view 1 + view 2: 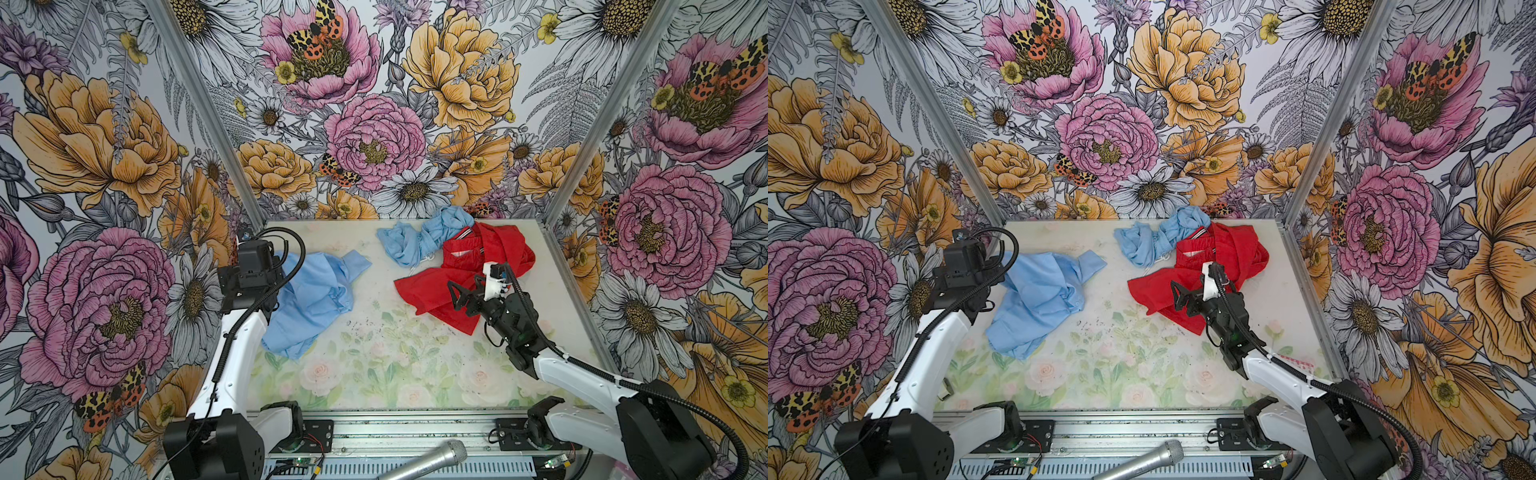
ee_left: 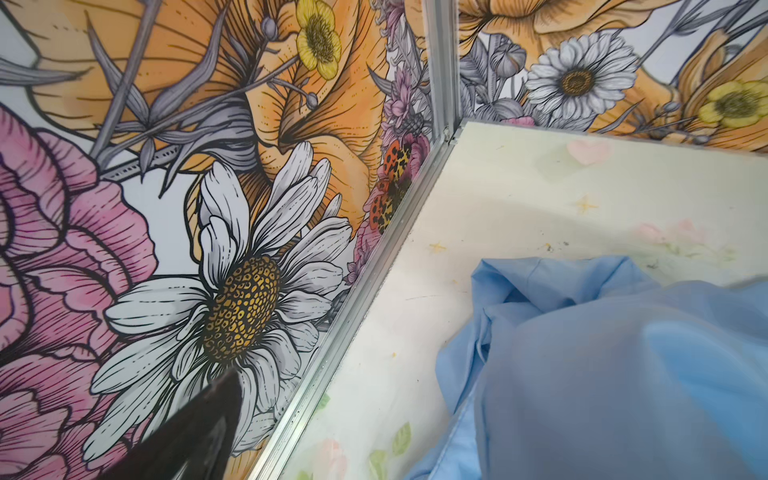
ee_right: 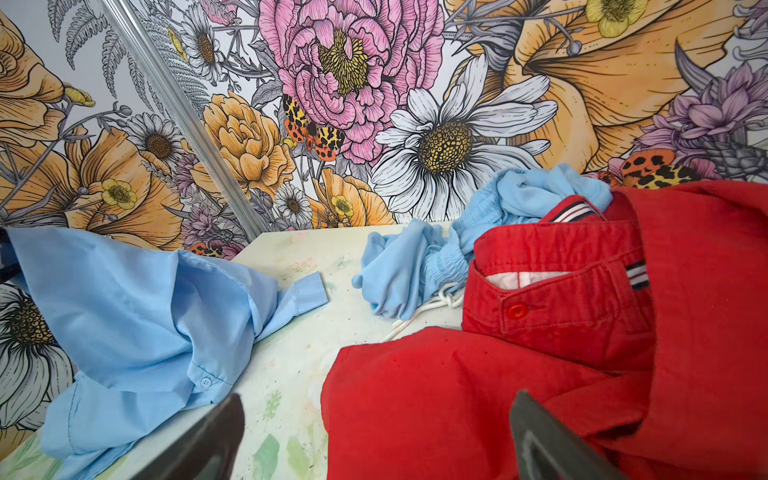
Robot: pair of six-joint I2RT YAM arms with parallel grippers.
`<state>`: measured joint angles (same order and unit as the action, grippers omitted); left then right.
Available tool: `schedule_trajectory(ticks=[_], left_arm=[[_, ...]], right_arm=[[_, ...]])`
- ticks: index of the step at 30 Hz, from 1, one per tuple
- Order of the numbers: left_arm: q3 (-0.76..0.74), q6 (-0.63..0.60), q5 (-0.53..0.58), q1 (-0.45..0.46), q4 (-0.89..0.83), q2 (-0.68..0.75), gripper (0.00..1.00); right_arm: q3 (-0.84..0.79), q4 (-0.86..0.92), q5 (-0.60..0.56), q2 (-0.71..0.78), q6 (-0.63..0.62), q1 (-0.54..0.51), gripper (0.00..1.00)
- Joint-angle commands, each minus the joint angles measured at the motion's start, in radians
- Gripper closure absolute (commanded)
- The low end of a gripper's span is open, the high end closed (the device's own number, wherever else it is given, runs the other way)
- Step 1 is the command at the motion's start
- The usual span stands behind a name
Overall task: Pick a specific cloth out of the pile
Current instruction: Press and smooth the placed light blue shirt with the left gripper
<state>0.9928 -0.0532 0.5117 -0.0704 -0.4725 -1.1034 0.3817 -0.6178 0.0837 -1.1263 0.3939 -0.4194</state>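
Observation:
The robot's left gripper is at the shirt's edge by the side, so it should back off and take the shirt by its folds [image 1: 336,281] away from that side.
The cloth [image 1: 316,299] [image 1: 1038,299], a large smooth light-blue shirt with a buttoned placket, lies crumpled on the left of the table, apart from the other garments. My left gripper [image 2: 382,440] is at the shirt's left edge by the side wall. One dark finger [image 2: 195,432] stands far out to the side, and blue fabric [image 2: 623,365] covers the other side. In both top views the left wrist housing [image 1: 249,270] hides its fingers. My right gripper [image 1: 457,296] [image 3: 374,436] hovers open over the red garment's near flap, holding nothing.
A bright red garment [image 1: 469,274] and a smaller crinkled light-blue cloth [image 1: 419,241] with white strings lie together at the back right. Flowered walls with aluminium posts [image 1: 569,199] close in three sides. A microphone [image 1: 428,457] lies on the front rail.

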Motion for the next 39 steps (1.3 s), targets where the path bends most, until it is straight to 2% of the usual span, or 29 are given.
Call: schedule_trajectory(ticks=[1, 3, 4, 8, 11, 13, 15, 17, 18, 21, 24, 27, 30, 34, 39], left_arm=[[-0.02, 0.031, 0.002, 0.142, -0.016, 0.055, 0.01], [-0.019, 0.014, 0.122, 0.211, -0.009, 0.062, 0.01], [-0.016, 0.013, 0.126, 0.195, -0.009, 0.058, 0.01], [0.009, -0.001, 0.078, 0.018, -0.079, -0.055, 0.01], [0.023, -0.01, 0.043, -0.071, -0.146, -0.183, 0.01], [0.022, 0.047, -0.038, -0.11, -0.181, -0.207, 0.01], [-0.013, 0.164, -0.203, -0.173, -0.168, -0.158, 0.01], [-0.055, 0.279, -0.416, -0.254, -0.143, -0.109, 0.01], [-0.058, 0.303, -0.456, -0.267, -0.154, -0.103, 0.01], [-0.091, 0.385, -0.54, -0.255, -0.191, -0.086, 0.01], [-0.12, 0.478, -0.579, -0.254, -0.211, -0.088, 0.01], [-0.152, 0.538, -0.595, -0.251, -0.206, -0.073, 0.01], [-0.194, 0.576, -0.549, -0.238, -0.186, -0.016, 0.01], [-0.277, 0.663, -0.632, -0.228, -0.094, -0.031, 0.01], [-0.314, 0.748, -0.508, -0.148, -0.075, -0.069, 0.01]], right_arm=[[0.014, 0.003, -0.001, 0.007, -0.016, -0.003, 0.0], [0.012, 0.004, -0.005, 0.007, -0.019, -0.004, 0.01], [0.012, 0.004, -0.006, 0.007, -0.021, -0.004, 0.01], [0.013, 0.008, -0.003, 0.016, -0.018, -0.003, 0.01], [0.013, 0.01, 0.004, 0.029, -0.015, -0.003, 0.01], [0.01, 0.013, 0.0, 0.04, -0.016, -0.003, 0.0], [0.008, 0.018, -0.009, 0.047, -0.018, -0.004, 0.01], [0.008, 0.021, -0.012, 0.052, -0.021, -0.003, 0.0], [0.008, 0.022, -0.01, 0.055, -0.02, -0.002, 0.0], [0.01, 0.022, -0.003, 0.058, -0.015, -0.003, 0.01], [0.015, 0.03, 0.005, 0.06, -0.011, -0.002, 0.0], [0.015, 0.041, 0.001, 0.067, -0.019, -0.003, 0.01], [0.016, 0.05, -0.009, 0.079, -0.023, -0.001, 0.01], [0.018, 0.056, -0.002, 0.097, -0.025, -0.001, 0.01], [0.012, 0.062, -0.02, 0.109, -0.041, -0.001, 0.01]])
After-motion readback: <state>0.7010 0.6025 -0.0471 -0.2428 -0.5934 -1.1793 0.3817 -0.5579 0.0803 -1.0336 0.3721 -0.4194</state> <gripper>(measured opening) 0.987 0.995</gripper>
